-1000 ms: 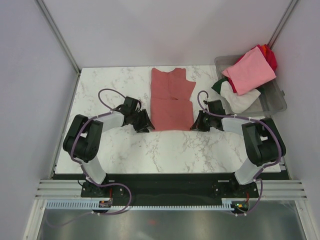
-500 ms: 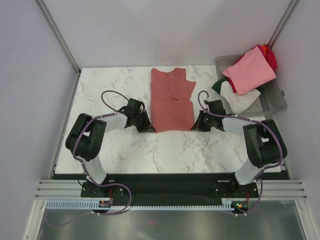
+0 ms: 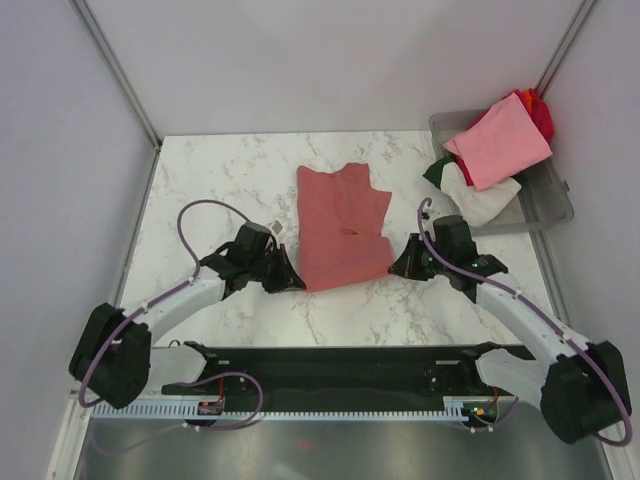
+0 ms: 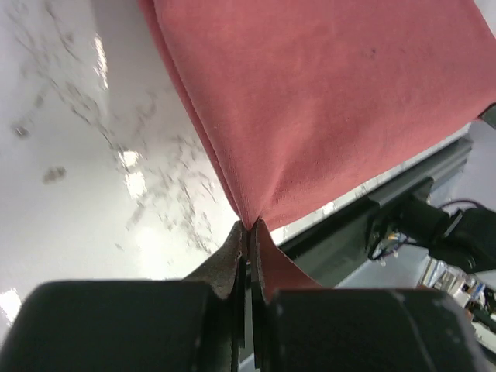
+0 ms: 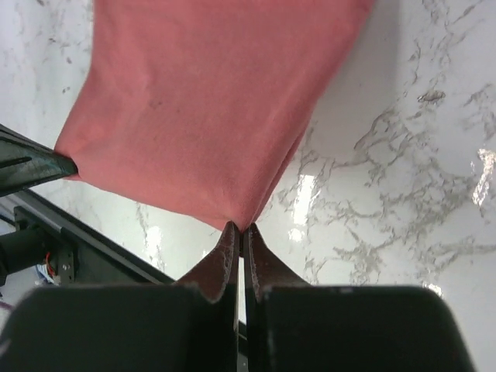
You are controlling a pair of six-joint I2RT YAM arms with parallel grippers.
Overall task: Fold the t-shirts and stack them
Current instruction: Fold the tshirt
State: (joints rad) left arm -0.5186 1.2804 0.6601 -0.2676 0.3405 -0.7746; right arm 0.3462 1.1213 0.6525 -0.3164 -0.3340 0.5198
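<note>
My right gripper is going to release the near corner of the brick-red t-shirt at its far end [image 3: 376,182] beside the outstretched sleeve.
A dusty brick-red t-shirt [image 3: 342,225] lies folded lengthwise in the middle of the marble table, its near end raised off the surface. My left gripper [image 3: 298,284] is shut on its near left corner; the left wrist view shows the red cloth [image 4: 325,101] pinched between the fingertips [image 4: 249,229]. My right gripper [image 3: 394,268] is shut on the near right corner, where the cloth [image 5: 209,101] runs into the closed tips [image 5: 239,229]. Other t-shirts, a light pink one [image 3: 497,142], a white one [image 3: 485,201], a bright red one [image 3: 541,112] and a dark green one [image 3: 437,169], are heaped in the tub.
A clear grey plastic tub [image 3: 550,205] stands at the back right corner of the table. The black mounting rail [image 3: 340,362] runs along the near edge. White walls close in the back and both sides.
The left gripper closed on the shirt's near left corner. Both arms then drew toward the near edge, lifting and pulling the shirt's near end with them.
</note>
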